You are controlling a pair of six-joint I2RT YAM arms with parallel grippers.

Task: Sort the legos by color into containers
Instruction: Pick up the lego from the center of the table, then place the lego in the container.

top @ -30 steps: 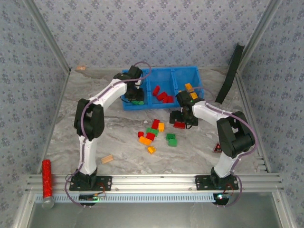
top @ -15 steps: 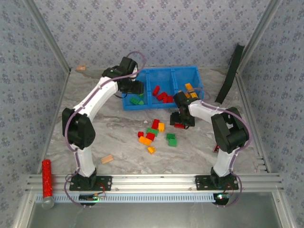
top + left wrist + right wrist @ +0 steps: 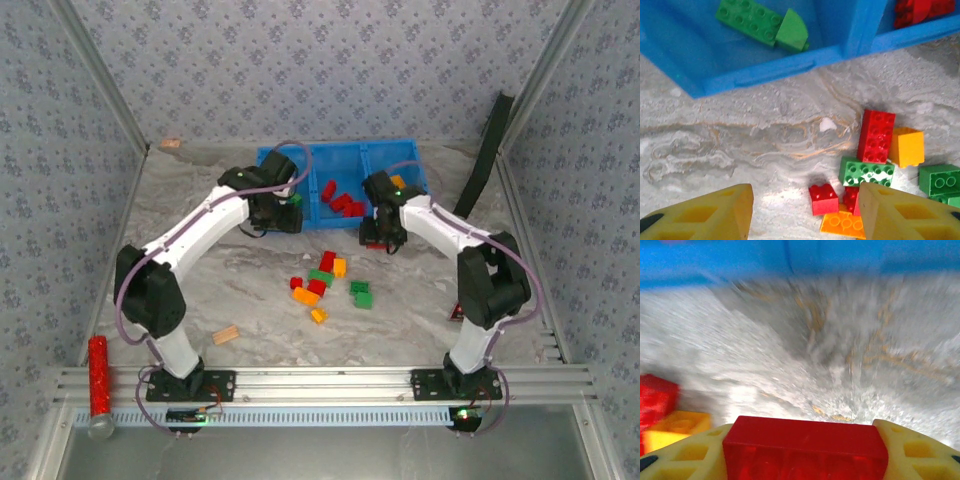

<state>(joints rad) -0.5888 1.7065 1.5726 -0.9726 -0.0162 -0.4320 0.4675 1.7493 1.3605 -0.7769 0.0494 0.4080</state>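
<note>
My right gripper is going to put the long red brick down in the middle compartment's near corner point(image 3: 331, 209) on the green legos' side.
The blue three-compartment tray point(image 3: 345, 150) stands at the back of the table. Green legos point(image 3: 750, 20) lie in its left compartment and red legos point(image 3: 340, 200) in the middle one. My left gripper point(image 3: 278, 215) hovers just in front of the tray's near wall point(image 3: 790, 70), open point(image 3: 802, 205) and holding nothing. Below it lie a small red brick point(image 3: 823, 198), a long red brick point(image 3: 876, 136) and a green brick point(image 3: 866, 172) of the loose pile point(image 3: 325, 280). My right gripper point(image 3: 380, 232) is shut point(image 3: 805, 440) on a red brick point(image 3: 805, 447), above the table near the tray point(image 3: 790, 260).
A tan wooden block point(image 3: 226, 335) lies at the near left. A red glittery cylinder point(image 3: 97, 375) rests by the front rail. A black strip point(image 3: 485, 155) leans on the right wall. A small red object point(image 3: 457, 313) sits beside the right arm's base.
My left gripper left a green brick in the left compartment, opened and drew back over the tray's near wall. My right gripper closed on the red brick and carried it toward the tray.
</note>
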